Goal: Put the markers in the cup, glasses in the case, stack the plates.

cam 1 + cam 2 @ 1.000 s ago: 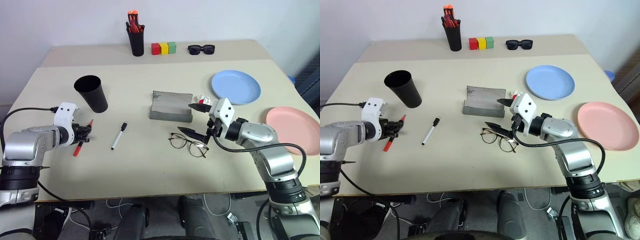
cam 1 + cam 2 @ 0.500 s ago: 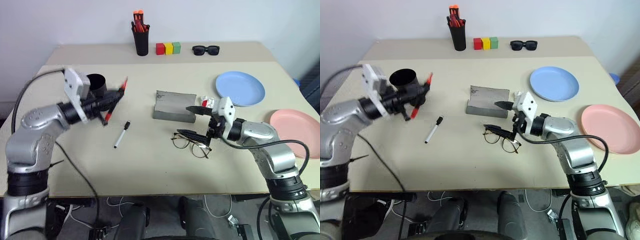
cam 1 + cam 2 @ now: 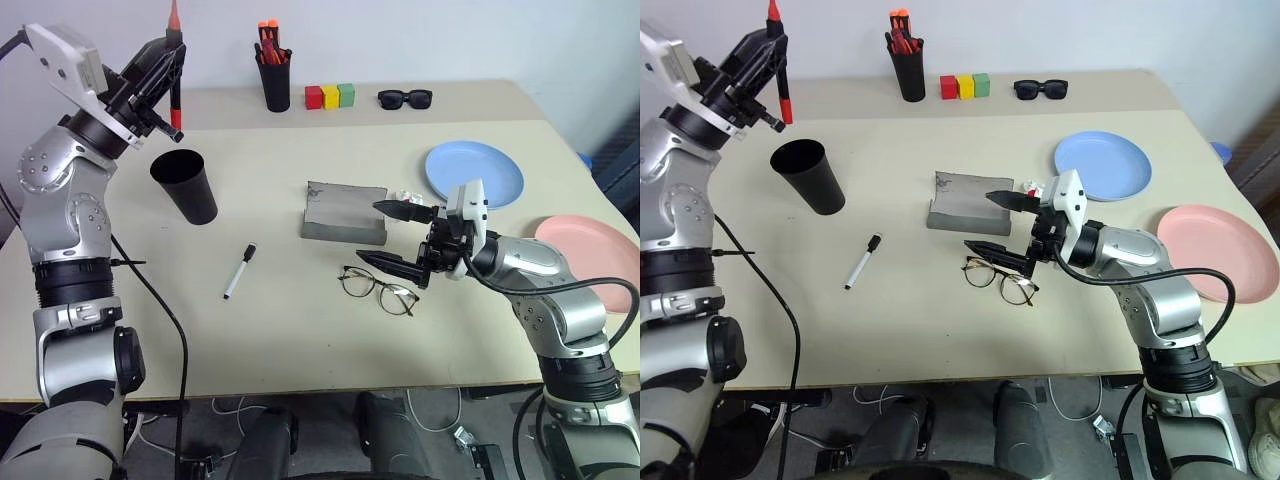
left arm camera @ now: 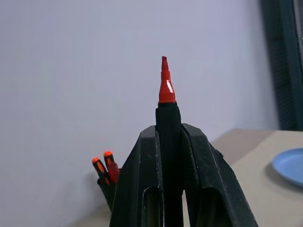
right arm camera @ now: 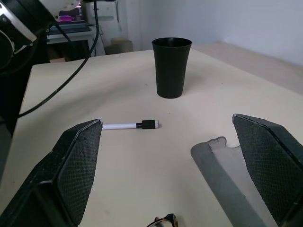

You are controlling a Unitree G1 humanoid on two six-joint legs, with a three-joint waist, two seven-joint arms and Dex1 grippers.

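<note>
The robot's left gripper should release the red-tipped marker inside the open black cup (image 3: 188,175) that stands behind the white marker. The red-tipped marker is upright above and behind that cup.
My left gripper (image 3: 170,55) is raised high over the table's far left, shut on a red-tipped marker (image 4: 166,90) that stands upright above and behind the black cup (image 3: 185,185). A white marker with a black cap (image 3: 238,271) lies on the table in front of the cup. The wire-framed glasses (image 3: 378,290) lie in front of the grey case (image 3: 343,212), which is open. My right gripper (image 3: 388,237) hovers open just above the glasses, nothing between its fingers. The blue plate (image 3: 475,172) and the pink plate (image 3: 590,260) lie apart at the right.
A black pen holder with orange-capped pens (image 3: 273,80), three coloured blocks (image 3: 330,96) and black sunglasses (image 3: 404,98) line the far edge. A small white and red item (image 3: 405,197) sits by the case's right end. A cable hangs from my left arm.
My left gripper has lifted the red-tipped marker from the table in front of the cup to high above it and turned it upright. My right gripper has barely shifted over the glasses.
</note>
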